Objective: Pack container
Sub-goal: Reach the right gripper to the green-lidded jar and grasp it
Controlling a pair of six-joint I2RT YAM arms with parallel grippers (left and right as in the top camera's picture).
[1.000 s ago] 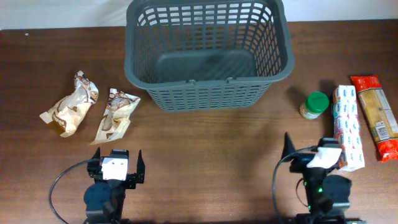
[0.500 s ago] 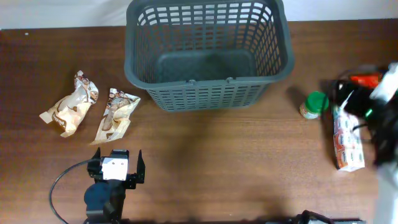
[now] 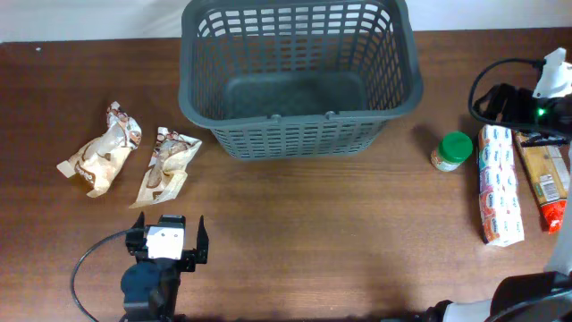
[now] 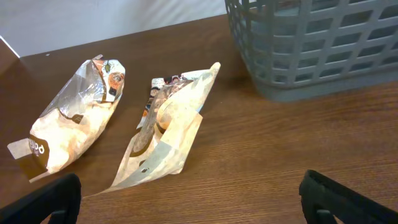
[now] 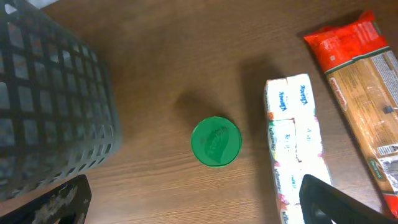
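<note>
The green-lidded jar beside the white tissue pack is next for my right gripper, which should go to it and close around the jar's body (image 3: 443, 161) below its lid.
The dark grey slotted basket (image 3: 299, 121) stands empty at the back centre; it also shows in the left wrist view (image 4: 311, 56) and the right wrist view (image 5: 50, 106). My left gripper (image 3: 167, 243) is open and empty at the front left, just short of two tan snack bags (image 3: 100, 152) (image 3: 167, 165), which lie flat in the left wrist view (image 4: 74, 124) (image 4: 168, 124). My right gripper (image 3: 509, 105) is open and empty, raised at the far right above a green-lidded jar (image 5: 216, 141) and a white tissue pack (image 5: 292, 137).
A red pasta packet (image 3: 547, 174) lies right of the tissue pack (image 3: 499, 183), near the table's right edge. The jar (image 3: 452, 150) stands between the basket and the tissue pack. Bare wood lies in front of the basket.
My right arm has risen from the front right and swung back to the far right, over the jar and packs. The left arm and the groceries have not moved.
</note>
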